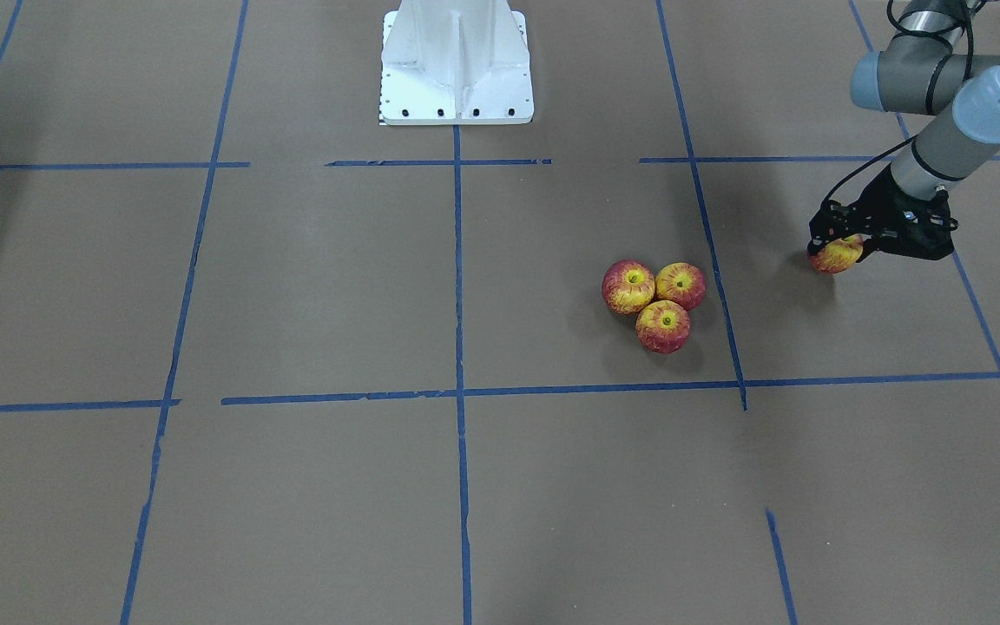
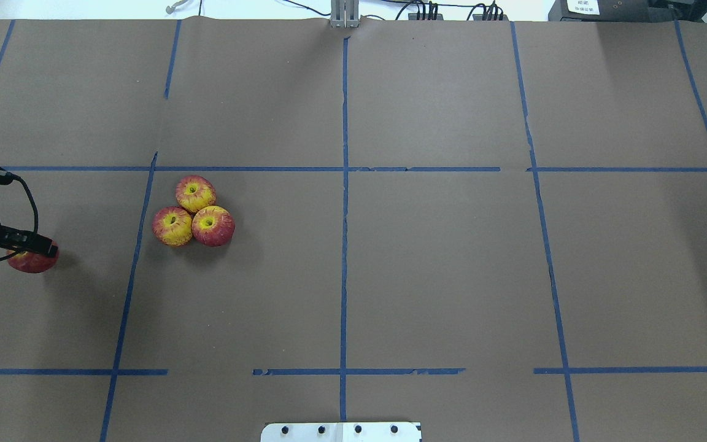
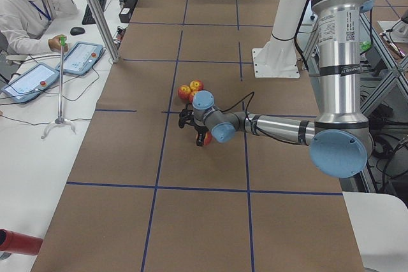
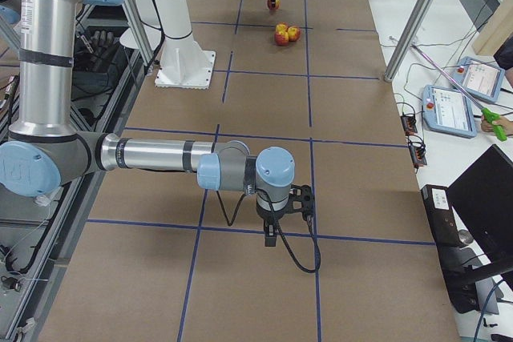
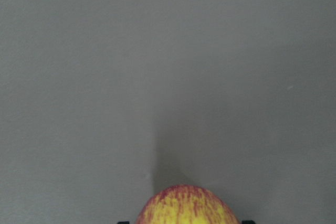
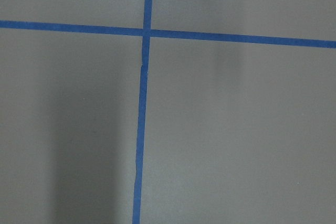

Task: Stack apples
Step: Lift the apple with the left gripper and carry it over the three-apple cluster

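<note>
Next, my left gripper releases its apple atop the triangle of touching apples (image 1: 674, 287), over the middle gap.
Three red-and-yellow apples (image 1: 663, 326) sit touching in a tight triangle on the brown table, stem dimples up; the overhead view shows them too (image 2: 195, 193). My left gripper (image 1: 838, 243) is shut on the fourth apple (image 1: 836, 256) and holds it low over the table, to the side of the cluster. That apple shows at the overhead view's left edge (image 2: 32, 261) and at the bottom of the left wrist view (image 5: 186, 205). My right gripper (image 4: 271, 238) shows only in the exterior right view, over bare table far from the apples; I cannot tell whether it is open or shut.
The white robot base (image 1: 457, 69) stands at the table's robot-side edge. Blue tape lines (image 2: 344, 184) divide the brown table cover. An operator (image 3: 25, 4) and tablets (image 3: 80, 58) are at a side desk. A metal post (image 3: 95, 11) stands beside the table.
</note>
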